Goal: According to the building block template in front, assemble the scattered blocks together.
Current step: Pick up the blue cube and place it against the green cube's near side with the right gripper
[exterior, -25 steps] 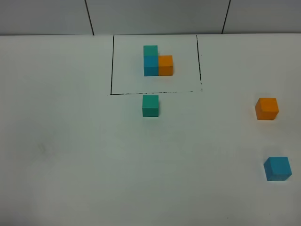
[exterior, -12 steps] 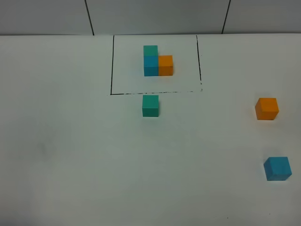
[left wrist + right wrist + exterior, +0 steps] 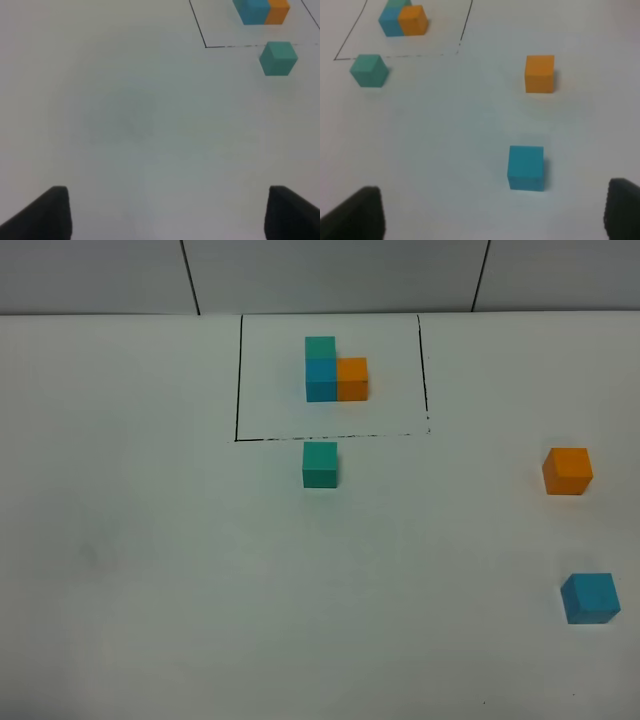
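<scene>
Next, my right gripper closes on the opposite sides [image 3: 590, 599] [image 3: 526, 168] of the loose blue cube. That cube is the one nearer the front than the loose orange cube.
The template [image 3: 335, 370] is a black-outlined rectangle at the back centre of the white table, framing joined teal-green, blue and orange cubes. It also shows in the left wrist view [image 3: 260, 11] and the right wrist view [image 3: 402, 20]. A loose teal-green cube [image 3: 320, 464] [image 3: 278, 58] [image 3: 369, 70] sits just in front of the frame. A loose orange cube [image 3: 567, 471] [image 3: 539, 74] sits at the right. A loose blue cube [image 3: 590, 598] [image 3: 526, 167] sits at the front right. My left gripper [image 3: 162, 215] and right gripper [image 3: 495, 215] are open and empty, above bare table; neither shows in the exterior view.
The white table [image 3: 150, 540] ends at a grey panelled wall [image 3: 330, 275] behind the template. No other objects are in view.
</scene>
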`<state>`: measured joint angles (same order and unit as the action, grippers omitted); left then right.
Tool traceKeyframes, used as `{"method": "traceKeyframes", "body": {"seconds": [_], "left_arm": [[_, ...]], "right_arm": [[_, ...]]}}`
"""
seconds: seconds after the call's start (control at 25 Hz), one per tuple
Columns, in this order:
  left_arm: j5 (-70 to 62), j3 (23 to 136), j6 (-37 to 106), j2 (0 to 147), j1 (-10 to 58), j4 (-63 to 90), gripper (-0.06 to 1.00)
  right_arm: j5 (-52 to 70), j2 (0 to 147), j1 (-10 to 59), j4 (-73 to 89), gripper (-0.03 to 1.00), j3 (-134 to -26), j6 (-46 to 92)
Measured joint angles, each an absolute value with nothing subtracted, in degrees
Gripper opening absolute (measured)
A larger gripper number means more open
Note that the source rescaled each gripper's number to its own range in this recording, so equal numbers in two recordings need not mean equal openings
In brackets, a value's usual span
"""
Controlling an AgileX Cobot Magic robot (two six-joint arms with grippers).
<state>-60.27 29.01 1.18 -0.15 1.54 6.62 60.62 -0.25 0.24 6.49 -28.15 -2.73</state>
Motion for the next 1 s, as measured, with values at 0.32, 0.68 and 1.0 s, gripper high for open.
{"method": "traceKeyframes", "body": {"seconds": [0.32,0.68,1.0], "left_arm": [[-60.3,29.0,1.2,-0.1,1.5,6.6,0.64],[-60.3,29.0,1.2,-0.1,1.5,6.6,0.64],[-60.3,29.0,1.2,-0.1,1.5,6.6,0.64]], "right_arm": [[60.6,-0.2,0.2,6.5,0.78,-28.2,-2.7],[60.5,-0.2,0.2,6.5,0.78,-28.2,-3.0],[60.3,-0.2,0.2,6.5,0.78,-28.2,-3.4]]}}
